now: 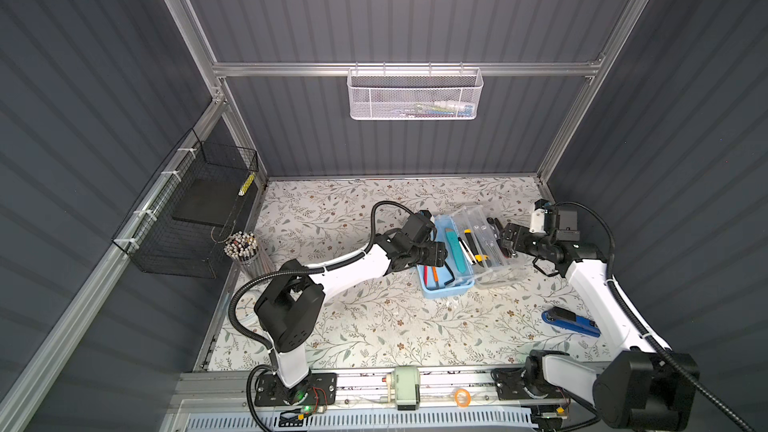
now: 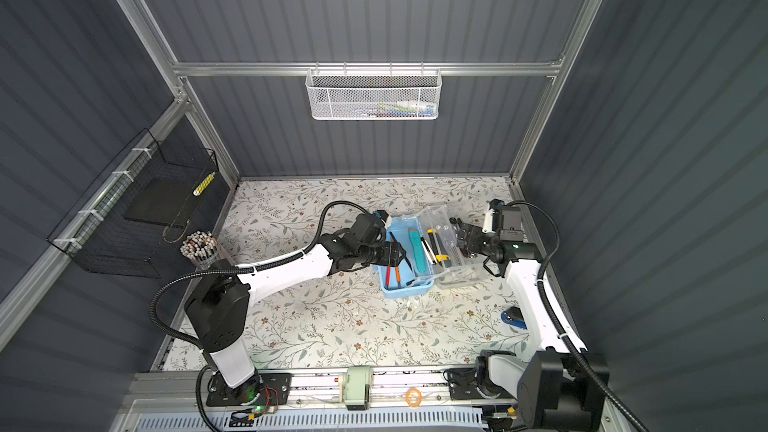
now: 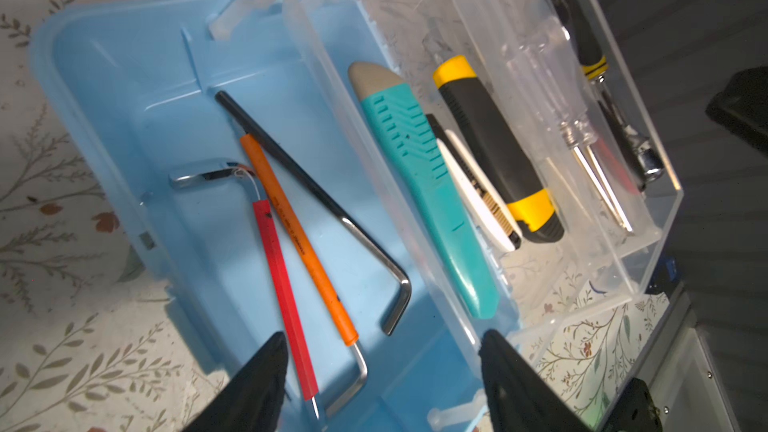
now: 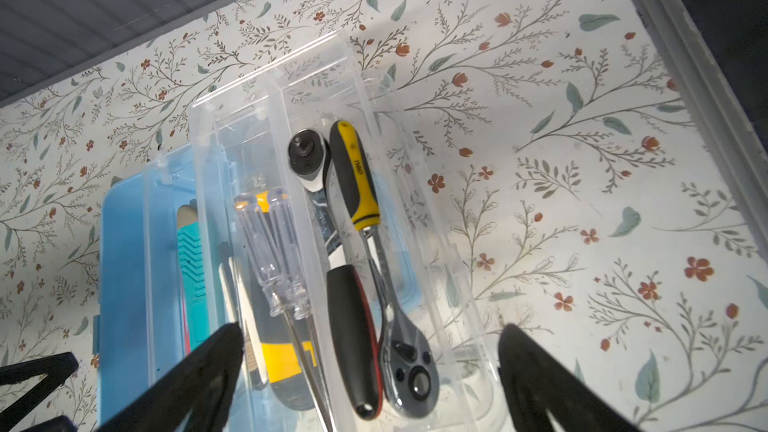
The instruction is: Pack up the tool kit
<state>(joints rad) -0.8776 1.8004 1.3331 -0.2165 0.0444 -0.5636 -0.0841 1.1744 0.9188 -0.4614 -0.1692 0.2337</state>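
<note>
The clear compartment tray sticks out past the light-blue box, so the left gripper should pinch the box's latch-side (image 3: 198, 309) while the right gripper pushes the tray across.
The tool kit's light-blue box (image 1: 446, 289) (image 2: 405, 290) lies open on the floral table. Black (image 3: 299, 176), orange-sleeved (image 3: 299, 234) and red-sleeved (image 3: 282, 284) hex keys lie in it. A clear compartment tray (image 1: 494, 274) (image 4: 316, 68) rests tilted on its right side. It holds a teal knife (image 3: 419, 184), a yellow-black knife (image 3: 494, 151), clear-handled screwdrivers (image 4: 274, 251) and two ratchets (image 4: 361, 176). My left gripper (image 1: 441, 257) (image 3: 384, 336) hangs open over the hex keys' bent ends, holding nothing. My right gripper (image 1: 505, 238) (image 4: 372, 328) stands open above the ratchets, also holding nothing.
A blue stapler (image 1: 569, 321) lies front right beside the right arm. A cup of pencils (image 1: 243, 247) stands at the left edge under the black wire basket (image 1: 187, 218). A white mesh basket (image 1: 413, 95) hangs on the back rail. A pale-green sharpener (image 1: 405, 386) sits on the front rail.
</note>
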